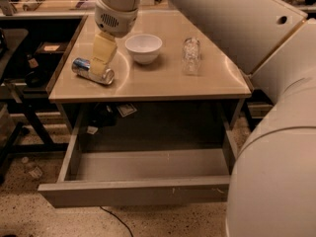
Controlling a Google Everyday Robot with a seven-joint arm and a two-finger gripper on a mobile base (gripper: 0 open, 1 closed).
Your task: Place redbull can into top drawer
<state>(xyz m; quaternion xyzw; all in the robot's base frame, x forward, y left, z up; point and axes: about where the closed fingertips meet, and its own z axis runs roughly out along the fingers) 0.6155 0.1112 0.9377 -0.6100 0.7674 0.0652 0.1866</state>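
Observation:
My gripper needs to close around the middle of the redbull can (95, 71), so that both ends of the can are left free for me.
The redbull can (85, 69) lies on its side on the tan table top (163, 80), near the left edge. My gripper (100, 65) hangs straight over the can, its pale fingers (102, 56) above the can's middle. The top drawer (138, 179) stands pulled out below the table's front edge, and a black thing and small white-labelled items lie at its back left.
A white bowl (143, 48) stands just right of the gripper. A clear glass jar (191, 56) lies further right. My big white arm (256, 58) fills the right side. A dark shelf unit (29, 68) stands to the left. Small litter lies on the speckled floor.

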